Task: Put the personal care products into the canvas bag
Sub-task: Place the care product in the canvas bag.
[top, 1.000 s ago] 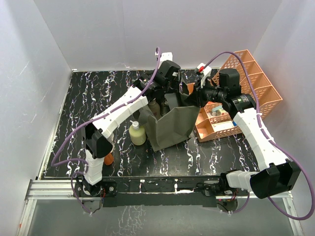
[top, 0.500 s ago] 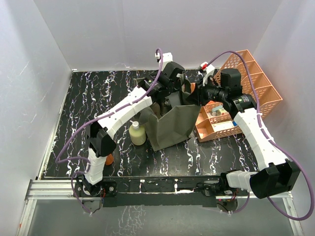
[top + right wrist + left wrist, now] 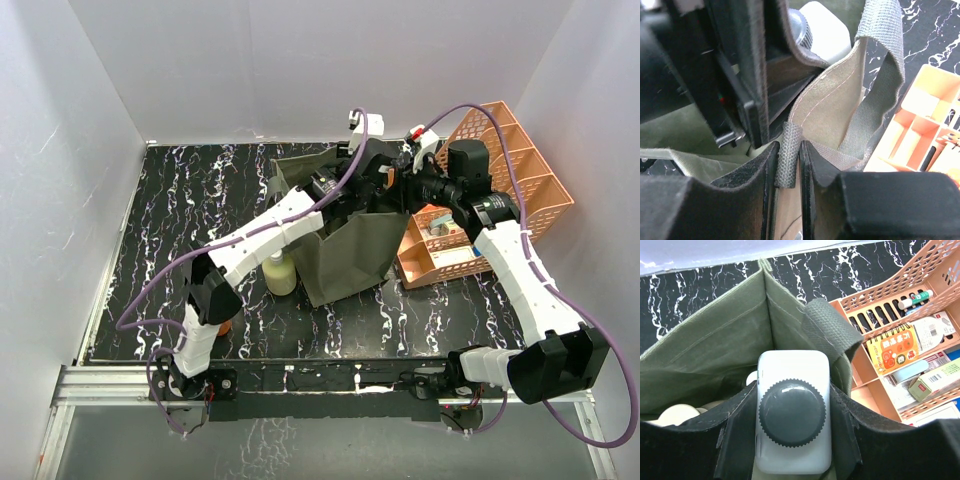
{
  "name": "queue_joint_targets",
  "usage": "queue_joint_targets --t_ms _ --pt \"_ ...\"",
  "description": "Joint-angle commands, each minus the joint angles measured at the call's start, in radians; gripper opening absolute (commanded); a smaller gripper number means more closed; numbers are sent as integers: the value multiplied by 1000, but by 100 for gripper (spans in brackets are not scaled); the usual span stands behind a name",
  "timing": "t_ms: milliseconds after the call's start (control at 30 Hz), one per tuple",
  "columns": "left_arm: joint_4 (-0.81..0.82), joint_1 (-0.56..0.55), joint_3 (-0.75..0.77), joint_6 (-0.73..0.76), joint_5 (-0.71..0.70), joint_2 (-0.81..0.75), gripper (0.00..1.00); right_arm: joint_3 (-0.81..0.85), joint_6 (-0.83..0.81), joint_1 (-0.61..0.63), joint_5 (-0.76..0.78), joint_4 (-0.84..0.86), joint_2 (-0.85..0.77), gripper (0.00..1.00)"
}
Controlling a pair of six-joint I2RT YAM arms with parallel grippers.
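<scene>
Next, I release the white bottle with my left gripper inside the canvas bag (image 3: 352,217), beside the other bottles' pale caps.
The olive-green canvas bag (image 3: 345,255) stands mid-table with its mouth open. My left gripper (image 3: 375,180) is over the bag's far right corner, shut on a white bottle with a dark ribbed cap (image 3: 793,412), held above the bag's opening (image 3: 715,355). Pale caps of other bottles (image 3: 672,416) show inside the bag. My right gripper (image 3: 789,165) is shut on the bag's strap handle (image 3: 789,150) at the right rim; the white bottle (image 3: 822,32) shows just beyond. A pale yellow bottle (image 3: 280,272) stands left of the bag. An orange bottle (image 3: 222,324) is partly hidden behind the left arm.
The orange lattice tray organizer (image 3: 500,170) stands right of the bag, touching or nearly touching it, with small items such as a notebook (image 3: 892,347) in it. White walls enclose the table on three sides.
My left gripper has moved slightly right with the white bottle, to above the bag's far right corner. The right gripper has kept its hold on the strap.
</scene>
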Motion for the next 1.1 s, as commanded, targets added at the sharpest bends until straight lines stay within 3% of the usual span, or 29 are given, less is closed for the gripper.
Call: queue_joint_targets --t_ms 0,233,367,733,1067 --pt "165 -37 13 78 -109 -109 0 -3 3 -4 44 57 -19 27" --pt "84 -38 -9 -58 -66 -115 0 2 6 -7 43 52 -15 31" --pt "59 -36 16 -109 -114 -97 0 -9 5 -8 29 54 -22 32" --pt "-17 8 20 -246 1 -71 0 -27 7 -9 5 66 -35 33" --pt "-13 36 34 -265 -1 -24 0 -35 0 -8 -34 68 -33 34"
